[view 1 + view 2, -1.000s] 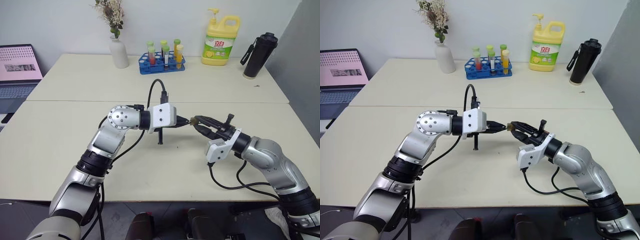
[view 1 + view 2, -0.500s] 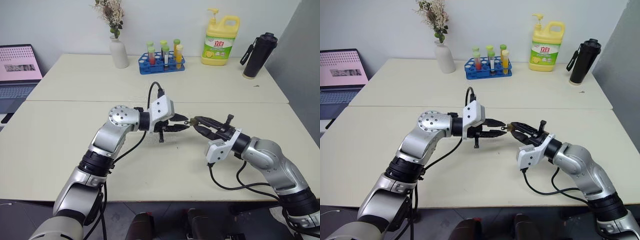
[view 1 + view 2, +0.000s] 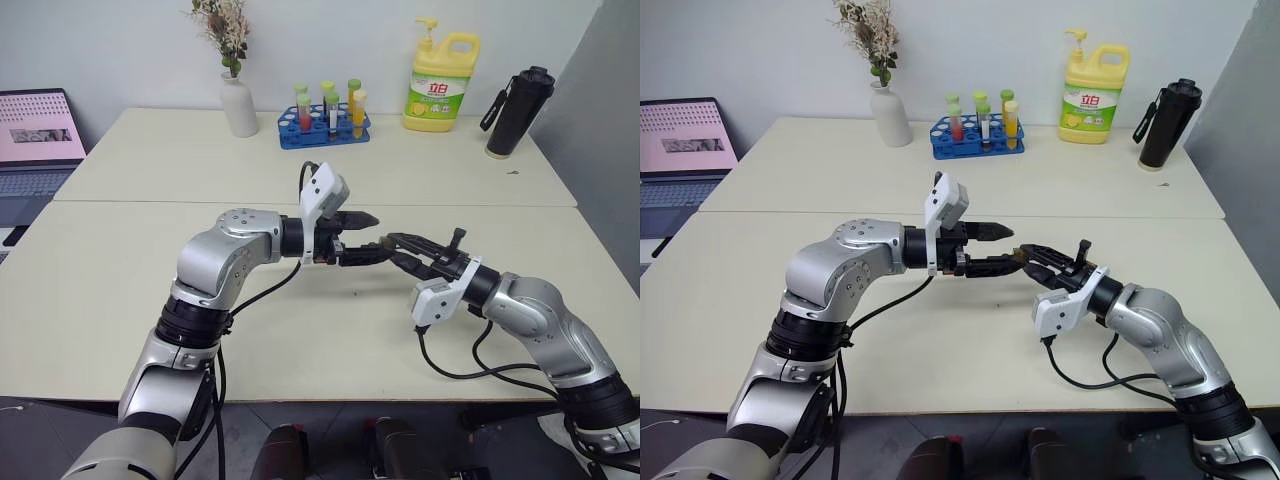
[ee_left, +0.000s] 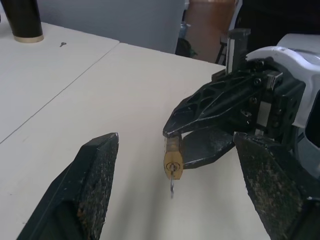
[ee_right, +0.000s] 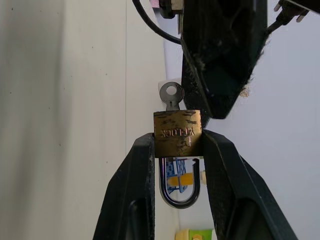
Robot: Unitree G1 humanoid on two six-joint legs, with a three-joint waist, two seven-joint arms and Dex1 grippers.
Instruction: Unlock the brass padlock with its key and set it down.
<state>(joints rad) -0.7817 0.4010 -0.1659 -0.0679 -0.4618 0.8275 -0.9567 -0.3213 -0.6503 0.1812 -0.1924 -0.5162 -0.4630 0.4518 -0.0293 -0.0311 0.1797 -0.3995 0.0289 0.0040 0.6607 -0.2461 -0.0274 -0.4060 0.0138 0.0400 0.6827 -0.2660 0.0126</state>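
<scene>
The padlock's body is held in my right gripper ahead of its shackle, so my left gripper needs to take the body, then my right gripper needs to push the shackle (image 5: 180,203) round with closed fingers.
The brass padlock (image 5: 177,131) is pinched by its body between the two fingers of my right gripper (image 5: 177,141), which is shut on it above the table. Its silvery shackle (image 5: 179,190) hangs back between those fingers. The key (image 5: 171,96) sticks out of the padlock's other end, toward my left arm. My left gripper (image 3: 368,236) stands open just in front of the key. One finger (image 4: 95,180) is on each side and neither touches the key (image 4: 171,183) or the padlock (image 4: 173,159).
At the back of the table (image 3: 150,300) stand a white vase (image 3: 238,100), a blue test tube rack (image 3: 325,127), a yellow detergent bottle (image 3: 440,80) and a black bottle (image 3: 518,110). A laptop (image 3: 35,140) sits at the far left.
My left gripper was shut on the key a second ago. It has rolled, let go and opened wide. The right gripper keeps the padlock where it was.
</scene>
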